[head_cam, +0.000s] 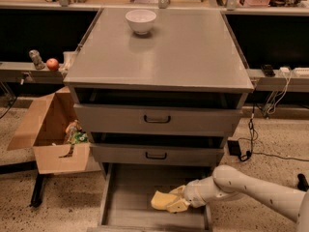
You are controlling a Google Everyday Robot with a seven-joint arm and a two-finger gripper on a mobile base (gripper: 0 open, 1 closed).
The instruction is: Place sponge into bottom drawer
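Observation:
I need to let go of the pale yellow sponge near the middle of the bottom drawer's grey bottom [160,194]. The sponge is still too high for that, so I should lower it further first.
The bottom drawer [130,197] is pulled open below the two upper drawers, showing a flat grey floor. The pale yellow sponge [159,200] lies low in it, right of the middle, against the drawer floor or just above it. My gripper [175,201] reaches in from the right on a white arm and sits at the sponge's right end, its cream fingers around the sponge. The sponge's right part is hidden by the gripper.
A white bowl [141,21] stands at the back of the cabinet top [164,57]. An open cardboard box [53,129] with items sits on the floor at left. An apple [52,64] lies on a left shelf. Cables run along the floor at right.

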